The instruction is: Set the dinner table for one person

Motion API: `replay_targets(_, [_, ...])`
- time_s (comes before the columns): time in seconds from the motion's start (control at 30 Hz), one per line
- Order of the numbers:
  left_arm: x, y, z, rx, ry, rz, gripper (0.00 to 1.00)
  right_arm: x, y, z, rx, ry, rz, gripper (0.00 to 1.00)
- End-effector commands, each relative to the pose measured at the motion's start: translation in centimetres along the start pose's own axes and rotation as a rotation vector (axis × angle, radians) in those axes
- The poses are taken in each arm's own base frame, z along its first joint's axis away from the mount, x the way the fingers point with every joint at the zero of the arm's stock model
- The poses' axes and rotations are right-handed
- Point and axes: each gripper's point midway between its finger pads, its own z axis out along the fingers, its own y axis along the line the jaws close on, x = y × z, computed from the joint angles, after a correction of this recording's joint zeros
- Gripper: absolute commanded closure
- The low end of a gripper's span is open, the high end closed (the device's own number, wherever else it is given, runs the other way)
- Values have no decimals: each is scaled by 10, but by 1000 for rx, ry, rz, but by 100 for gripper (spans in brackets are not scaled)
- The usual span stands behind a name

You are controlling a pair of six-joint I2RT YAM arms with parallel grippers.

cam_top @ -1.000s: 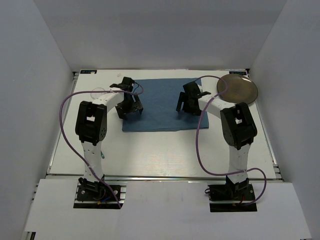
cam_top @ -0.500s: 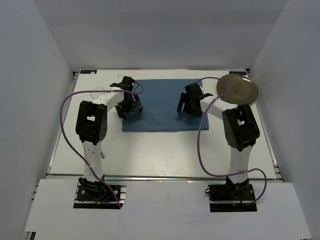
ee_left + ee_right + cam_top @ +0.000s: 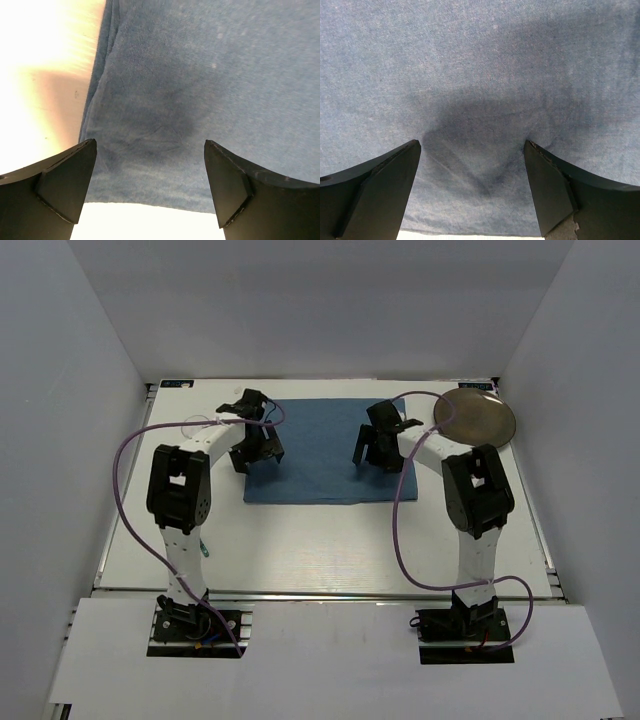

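Note:
Next, I move my right gripper to the round metal plate's near edge (image 3: 471, 443) and close it there, so that the plate can move toward the placemat.
A blue cloth placemat (image 3: 320, 452) lies flat on the white dinner table (image 3: 320, 540), toward its far middle. A round metal plate (image 3: 474, 419) sits on the table at the far right, beside the mat. My left gripper (image 3: 256, 462) is open and empty, low over the mat's left part; in its wrist view (image 3: 150, 165) the mat (image 3: 200, 90) fills the frame with its left and near edges showing. My right gripper (image 3: 376, 457) is open and empty, low over the mat's right part; in its wrist view (image 3: 472, 170) the cloth (image 3: 480, 75) shows slight creases.
White walls close in the table on the left, far and right sides. A metal rail (image 3: 320, 594) runs along the near edge. A faint clear round object (image 3: 197, 424) lies on the table left of the mat. Purple cables loop from both arms.
Both grippers have shifted slightly toward the far side over the mat. The mat and the plate have not moved.

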Motion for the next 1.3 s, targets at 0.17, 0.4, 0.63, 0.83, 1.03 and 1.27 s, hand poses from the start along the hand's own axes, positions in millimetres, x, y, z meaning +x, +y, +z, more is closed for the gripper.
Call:
replay_targets(0.17, [-43,-14,-66,53,-152,-12,2,-52,13,-35,-4,-64,-12,11])
replay_targets(0.4, [-46,-5,-135,113,-260,-2,2,-89,15,-114,-117,-263,11,11])
replay_targets(0.63, [2,39,-216,236,-458,100,2,-53,-66,-174,-99,-475,190,11])
replay_targets(0.83, [52,70,-219,330,-555,123,2,-26,-134,-182,31,-639,321,11])
replay_targets(1.03, [55,76,-219,314,-566,139,2,-33,-169,-155,58,-623,536,11])
replay_targets(1.27, [66,62,-214,382,-513,194,2,-58,-218,-125,5,-719,834,11])
